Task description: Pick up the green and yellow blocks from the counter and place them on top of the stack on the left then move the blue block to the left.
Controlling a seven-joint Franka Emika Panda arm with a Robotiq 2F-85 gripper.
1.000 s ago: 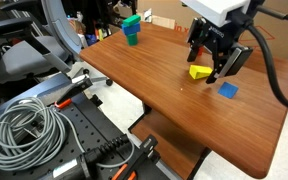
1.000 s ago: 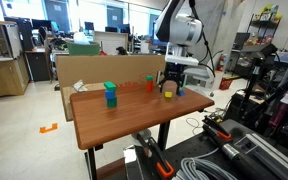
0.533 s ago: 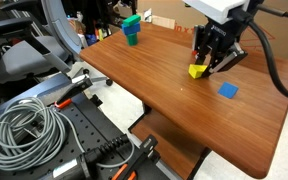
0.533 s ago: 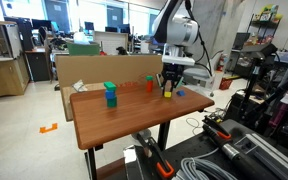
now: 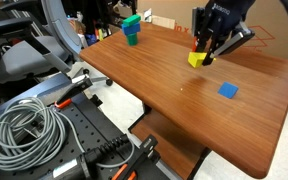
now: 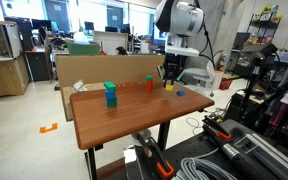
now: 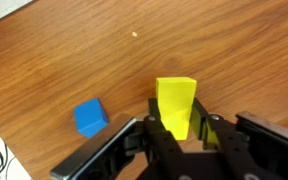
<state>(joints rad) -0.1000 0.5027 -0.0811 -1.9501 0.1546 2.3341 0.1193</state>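
My gripper will let go of the yellow block on the green block [image 5: 131,16] that tops the blue cube in the far stack.
My gripper [image 7: 178,126] is shut on the yellow wedge block [image 7: 176,104], one finger on each side of it. In both exterior views the yellow block [image 5: 196,60] [image 6: 169,87] hangs a little above the counter [image 5: 154,85] in the gripper [image 5: 201,54] [image 6: 168,79]. The flat blue block [image 5: 228,90] [image 7: 90,117] lies on the wood close by. Far off stands the stack [image 5: 132,30] [image 6: 111,94], a green block on a blue cube on another green block.
A red post [image 6: 149,86] stands on the counter between the stack and the gripper. Cardboard boxes [image 6: 104,68] line the counter's far side. Coiled cables [image 5: 24,130] and black equipment sit below the front edge.
The jaws have closed on the yellow block and lifted it off the counter. The blue block and the stack have not moved.
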